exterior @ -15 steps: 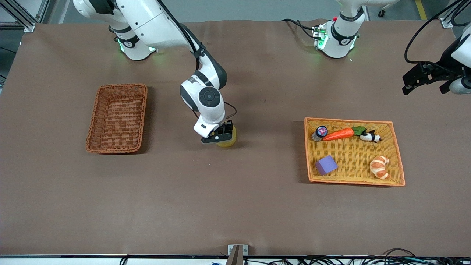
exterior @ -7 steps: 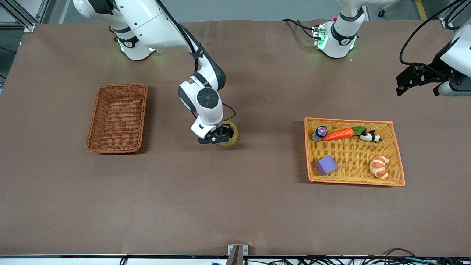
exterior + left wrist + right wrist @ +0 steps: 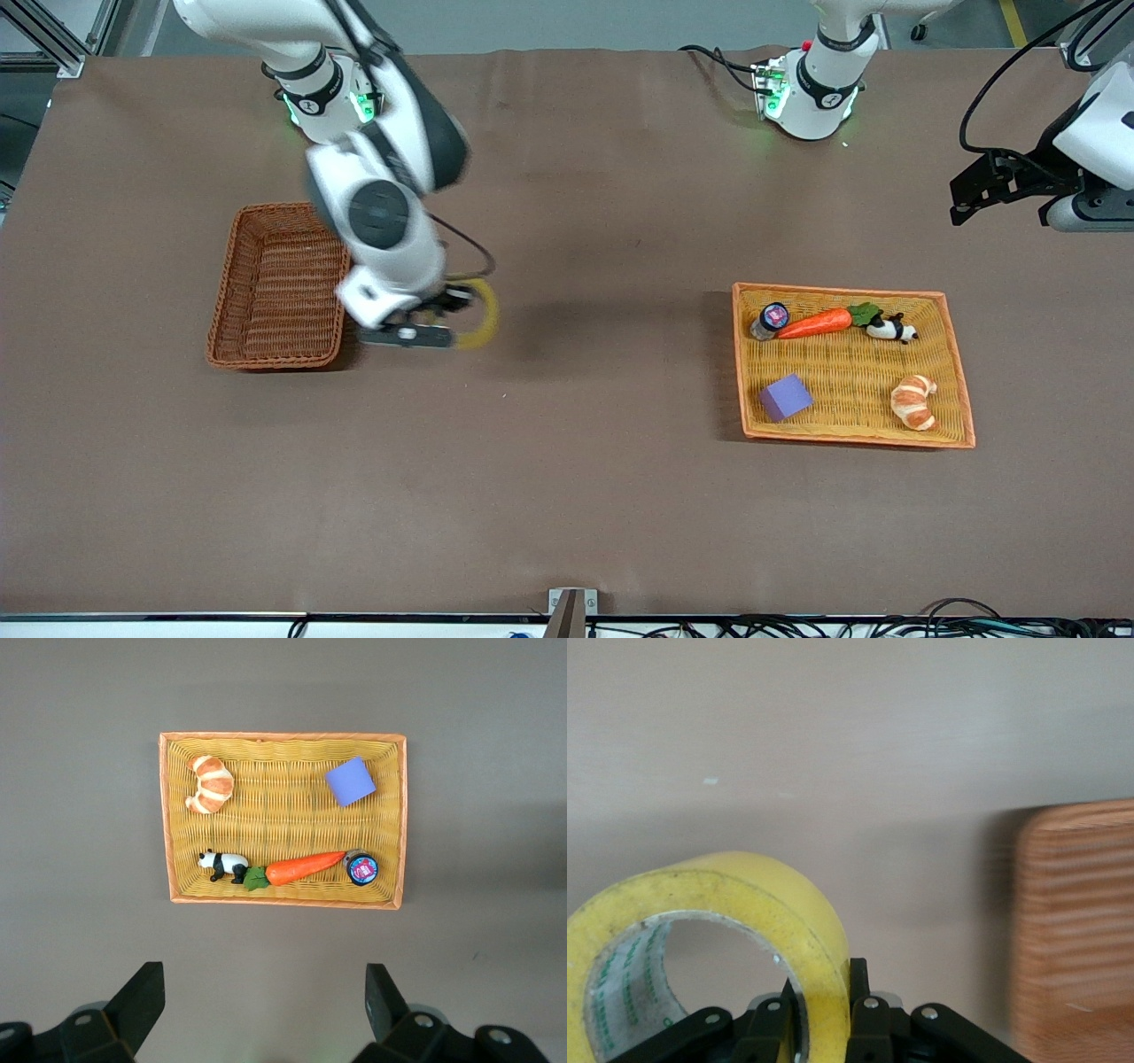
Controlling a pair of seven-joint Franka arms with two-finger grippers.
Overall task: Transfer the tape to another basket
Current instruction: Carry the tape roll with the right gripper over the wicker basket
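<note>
Next, I drop the yellowish tape roll with my right gripper near the middle of the reddish-brown wicker basket's bottom (image 3: 304, 280).
My right gripper (image 3: 446, 315) is shut on the wall of the yellowish tape roll (image 3: 479, 314) and holds it in the air over the bare table just beside the reddish-brown wicker basket (image 3: 282, 283). In the right wrist view the tape (image 3: 718, 930) is pinched between the fingers (image 3: 859, 992), one inside the ring and one outside, and the basket's edge (image 3: 1076, 921) shows beside it. My left gripper (image 3: 992, 183) is open and empty, waiting high at the left arm's end of the table; its fingertips (image 3: 142, 1001) stand wide apart.
A flat orange-yellow woven tray (image 3: 955, 372) holds a purple cube (image 3: 785, 397), a croissant (image 3: 913, 401), a carrot (image 3: 815, 323), a small panda (image 3: 890, 330) and a small jar (image 3: 771, 319). It also shows in the left wrist view (image 3: 177, 815).
My right gripper has lifted the tape off the table and carried it toward the reddish-brown basket. The left gripper has shifted slightly.
</note>
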